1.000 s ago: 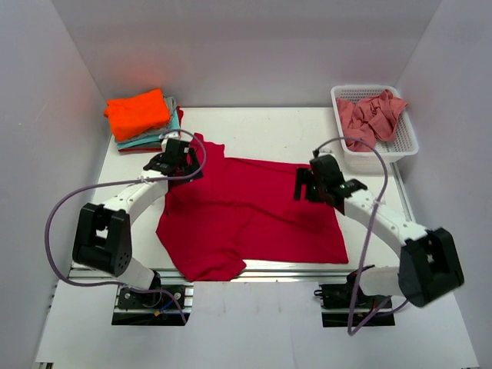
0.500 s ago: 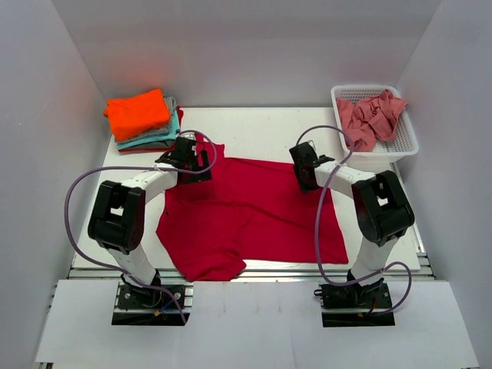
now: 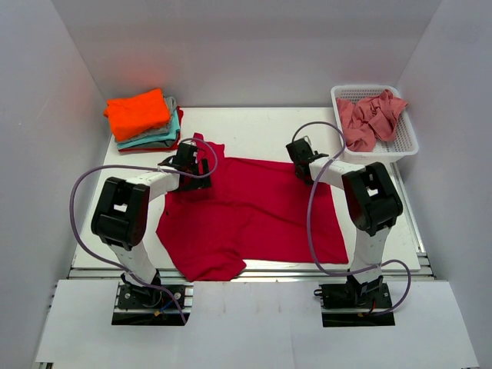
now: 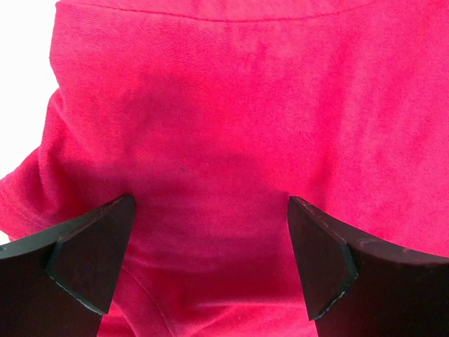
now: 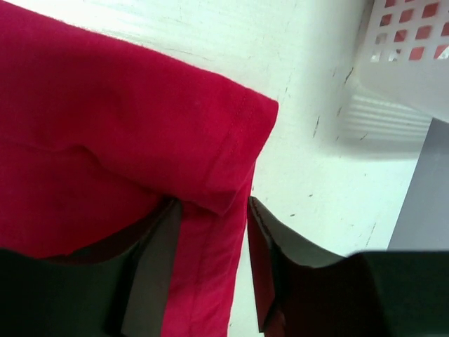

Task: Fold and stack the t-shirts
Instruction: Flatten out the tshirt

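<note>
My left gripper should next help shift the crimson t-shirt outward, away from the table's front rail; it's too early to go to the near sleeve's outer corner (image 3: 191, 277) and close there.
A deep crimson t-shirt (image 3: 246, 215) lies spread flat across the middle of the table. My left gripper (image 3: 191, 159) is over its far left part near the sleeve. In the left wrist view the left gripper (image 4: 210, 260) is open wide, with only crimson cloth (image 4: 231, 126) between the fingers. My right gripper (image 3: 300, 156) is at the shirt's far right corner. In the right wrist view the right gripper (image 5: 214, 260) is open, its fingers either side of the shirt's hemmed edge (image 5: 231, 161). A folded stack topped by an orange shirt (image 3: 137, 112) sits at the far left.
A white mesh basket (image 3: 406, 144) stands at the far right and holds crumpled salmon-pink shirts (image 3: 369, 119); its corner shows in the right wrist view (image 5: 407, 63). White walls close in the table on three sides. The crimson shirt's near edge reaches the table's front rail.
Both grippers have moved down toward the shirt. The right gripper went from the shirt's right middle to its far right corner; the left shifted slightly right onto the cloth.
</note>
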Available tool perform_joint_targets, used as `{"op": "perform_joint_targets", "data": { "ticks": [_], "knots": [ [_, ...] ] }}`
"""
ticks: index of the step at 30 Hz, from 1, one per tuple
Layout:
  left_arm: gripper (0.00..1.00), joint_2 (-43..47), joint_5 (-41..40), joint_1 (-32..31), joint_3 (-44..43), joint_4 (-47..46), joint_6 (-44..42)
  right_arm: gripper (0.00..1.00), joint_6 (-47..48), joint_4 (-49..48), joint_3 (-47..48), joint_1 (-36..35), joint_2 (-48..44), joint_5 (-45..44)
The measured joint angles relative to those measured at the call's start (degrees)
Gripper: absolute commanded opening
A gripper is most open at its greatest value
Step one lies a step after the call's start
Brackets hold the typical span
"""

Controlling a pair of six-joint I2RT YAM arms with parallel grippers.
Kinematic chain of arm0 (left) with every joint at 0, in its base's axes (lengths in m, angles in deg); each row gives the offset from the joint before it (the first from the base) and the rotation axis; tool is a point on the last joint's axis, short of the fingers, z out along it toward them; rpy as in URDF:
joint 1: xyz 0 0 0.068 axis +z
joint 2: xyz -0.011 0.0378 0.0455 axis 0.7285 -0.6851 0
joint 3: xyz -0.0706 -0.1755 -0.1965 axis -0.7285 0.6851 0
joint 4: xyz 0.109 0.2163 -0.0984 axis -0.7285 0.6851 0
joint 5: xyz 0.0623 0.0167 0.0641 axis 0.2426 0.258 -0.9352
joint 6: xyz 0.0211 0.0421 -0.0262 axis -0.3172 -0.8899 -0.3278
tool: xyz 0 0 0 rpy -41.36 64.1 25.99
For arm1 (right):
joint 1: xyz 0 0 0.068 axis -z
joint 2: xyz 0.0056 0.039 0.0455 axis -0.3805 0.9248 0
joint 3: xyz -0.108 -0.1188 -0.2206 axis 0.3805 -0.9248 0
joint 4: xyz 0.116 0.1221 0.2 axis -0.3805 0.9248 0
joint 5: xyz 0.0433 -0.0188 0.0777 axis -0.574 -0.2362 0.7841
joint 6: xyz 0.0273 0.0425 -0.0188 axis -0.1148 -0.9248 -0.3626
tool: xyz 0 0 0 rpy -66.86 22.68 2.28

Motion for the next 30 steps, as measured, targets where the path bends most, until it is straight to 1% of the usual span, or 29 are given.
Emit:
{"op": "perform_joint_targets", "data": {
  "ticks": [3, 5, 6, 7, 8, 9, 16, 21, 25, 26, 27, 29, 30],
  "knots": [
    [1.00, -0.3, -0.5, 0.0, 0.0, 0.1, 0.0, 0.30, 0.4, -0.2, 0.3, 0.3, 0.5, 0.0],
    [1.00, -0.3, -0.7, 0.0, 0.0, 0.1, 0.0, 0.26, 0.4, -0.1, 0.4, 0.6, 0.7, 0.0],
    [1.00, -0.3, -0.8, 0.0, 0.0, 0.1, 0.0, 0.26, 0.4, -0.1, 0.6, 0.8, 0.9, 0.0],
    [1.00, -0.3, -0.9, 0.0, -0.1, 0.2, 0.0, 0.10, 0.3, -0.1, 0.9, 0.9, 1.2, -0.1],
    [1.00, -0.3, -0.9, 0.0, -0.1, 0.2, 0.0, 0.02, 0.2, -0.2, 1.2, 0.9, 1.4, -0.2],
    [1.00, -0.5, -1.0, 0.0, -0.2, 0.2, 0.0, 0.00, 0.6, -0.2, 1.4, 1.1, 1.6, -0.2],
    [1.00, -2.0, -2.3, 0.0, -2.0, 0.7, 0.0, 0.00, 1.2, -1.6, 4.7, 1.8, 2.4, -0.6],
    [1.00, -2.9, -2.8, 0.0, -3.1, 1.2, 0.0, 0.00, 2.1, -2.8, 12.3, 2.9, 5.4, -0.4],
    [1.00, -4.0, -3.3, 0.0, -4.5, 1.2, 0.0, 0.00, 2.4, -2.8, 20.7, 4.4, 10.2, -0.6],
    [1.00, -4.2, -3.4, 0.0, -4.7, 1.4, 0.0, 0.04, 2.4, -2.3, 23.3, 4.9, 11.9, -1.1],
    [1.00, -4.4, -3.5, 0.0, -5.1, 1.6, -0.1, 0.10, 2.2, -1.4, 26.5, 5.4, 13.9, -1.4],
    [1.00, -4.7, -3.6, 0.0, -5.4, 1.6, -0.2, 0.14, 1.6, -0.3, 31.7, 6.4, 17.6, -2.1],
    [1.00, -4.8, -3.6, 0.0, -5.5, 1.6, -0.2, 0.28, 1.4, 0.7, 33.9, 6.8, 19.1, -2.4]
  ]
}}
